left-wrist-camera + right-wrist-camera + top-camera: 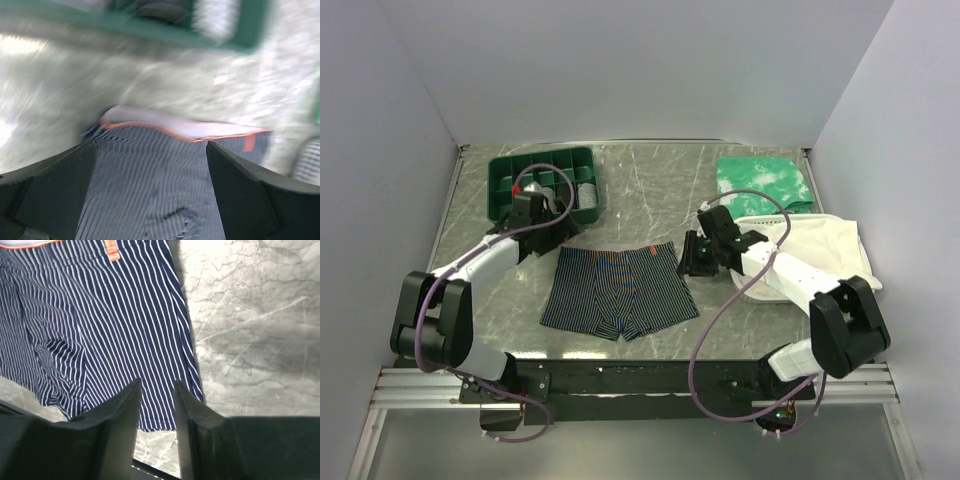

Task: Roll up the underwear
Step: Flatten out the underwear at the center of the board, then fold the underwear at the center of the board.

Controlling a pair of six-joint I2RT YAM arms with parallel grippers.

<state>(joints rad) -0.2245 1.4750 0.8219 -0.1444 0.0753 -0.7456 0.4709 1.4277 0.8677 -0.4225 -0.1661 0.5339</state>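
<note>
My left gripper will next move to the underwear's waistband corner (670,245) (265,135) beside the orange tag, toward the green-and-white cloth, and close there.
The underwear (618,290) lies spread flat at the table's middle, navy with fine light pinstripes and an orange-edged waistband at the far side. My left gripper (545,246) hovers at its far left corner. In the left wrist view the jaws (150,155) stand wide open over the waistband and striped fabric (150,195), holding nothing. My right gripper (688,262) is at the underwear's right edge. In the right wrist view its jaws (157,387) stand a narrow gap apart above the leg hem (100,315), empty.
A green compartment tray (542,185) stands at the back left, close behind my left gripper, and shows blurred in the left wrist view (220,42). A green-and-white mottled cloth (763,180) lies at the back right. A large white cloth (810,245) lies behind my right arm.
</note>
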